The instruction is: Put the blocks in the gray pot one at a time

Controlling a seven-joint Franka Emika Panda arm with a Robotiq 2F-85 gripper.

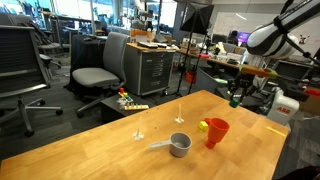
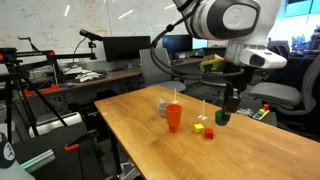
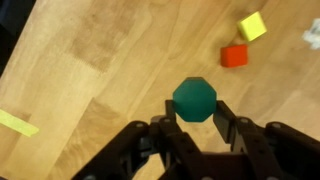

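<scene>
Next, I let go of the dark green block inside the gray pot [image 1: 180, 140] beside the red-orange cup.
In the wrist view my gripper [image 3: 194, 108] has both fingers pressed against the sides of a dark green block [image 3: 194, 97], low over the wooden table. A yellow block [image 3: 252, 26] and a red block [image 3: 234, 55] lie on the table beyond it. In an exterior view the gripper [image 2: 225, 110] holds the green block [image 2: 222, 118] near the table's end, with the yellow block [image 2: 199, 128] and red block [image 2: 209, 133] nearby. The gray pot [image 1: 180, 145] stands on the table with its handle pointing away from the red cup; it also shows behind the cup [image 2: 163, 108].
A red-orange cup [image 1: 216, 132] [image 2: 174, 117] stands between the pot and the blocks. A yellow strip [image 3: 15, 122] lies on the table. Office chairs [image 1: 95, 75], a cabinet and desks surround the wooden table [image 1: 120, 150].
</scene>
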